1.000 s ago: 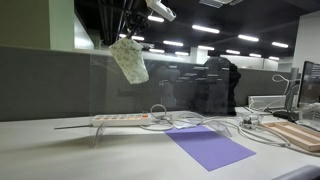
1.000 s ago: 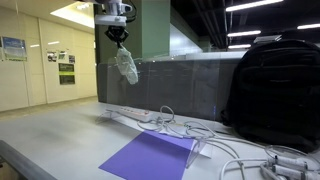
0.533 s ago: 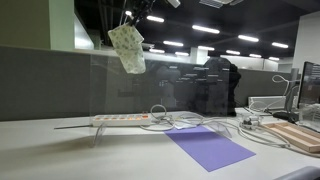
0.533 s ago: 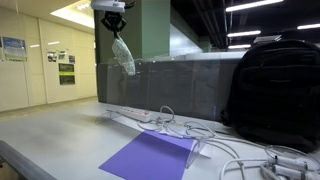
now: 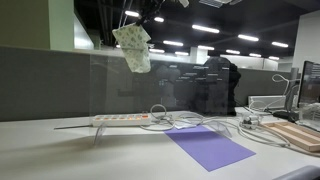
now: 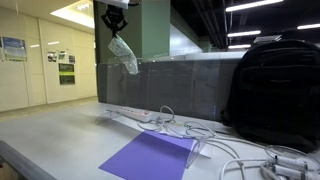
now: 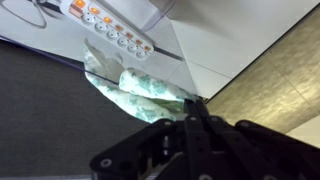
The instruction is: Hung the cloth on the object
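Next, I let go of the cloth draped over the clear plastic panel (image 5: 138,79), above the cable end of the power strip.
The pale cream-and-green speckled cloth (image 5: 133,49) hangs crumpled from my gripper (image 5: 128,22), high above the table. It also shows in the other exterior view (image 6: 123,54) under the gripper (image 6: 115,24). The clear plastic panel (image 5: 170,85) stands upright in front of the power strip; its top edge (image 6: 180,61) runs level with the cloth's lower part. In the wrist view the gripper (image 7: 190,110) is shut on the cloth (image 7: 135,85), which dangles away from the black fingers beside the panel's thin edge.
A white power strip (image 5: 120,119) with cables lies on the table (image 5: 60,150) at the panel's foot. A flat purple mat (image 5: 208,146) lies in front. A black backpack (image 6: 272,90) stands to one side. Boards and a monitor (image 5: 310,90) sit at the table's far end.
My gripper has lifted the cloth higher and carried it sideways along the panel's top edge. The cloth has swung and turned as it rose.
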Tool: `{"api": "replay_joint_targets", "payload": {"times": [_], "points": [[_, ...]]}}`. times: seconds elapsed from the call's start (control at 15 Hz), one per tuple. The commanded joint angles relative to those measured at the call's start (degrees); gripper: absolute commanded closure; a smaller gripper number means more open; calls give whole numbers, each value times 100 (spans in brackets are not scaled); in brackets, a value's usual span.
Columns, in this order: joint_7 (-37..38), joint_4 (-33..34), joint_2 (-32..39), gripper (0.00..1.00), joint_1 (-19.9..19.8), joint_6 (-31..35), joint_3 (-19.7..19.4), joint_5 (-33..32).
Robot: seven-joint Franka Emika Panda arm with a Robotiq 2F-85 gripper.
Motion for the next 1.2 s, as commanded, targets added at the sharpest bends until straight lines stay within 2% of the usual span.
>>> {"api": "replay_joint_targets", "payload": {"times": [0.0, 0.27, 0.47, 1.13], "points": [[-181, 390, -8, 100, 109, -703, -221, 348], [-121, 542, 24, 100, 76, -856, -265, 321], [-133, 562, 88, 100, 64, -736, -304, 349], [-200, 1047, 405, 100, -12, -748, -434, 1001]]}}
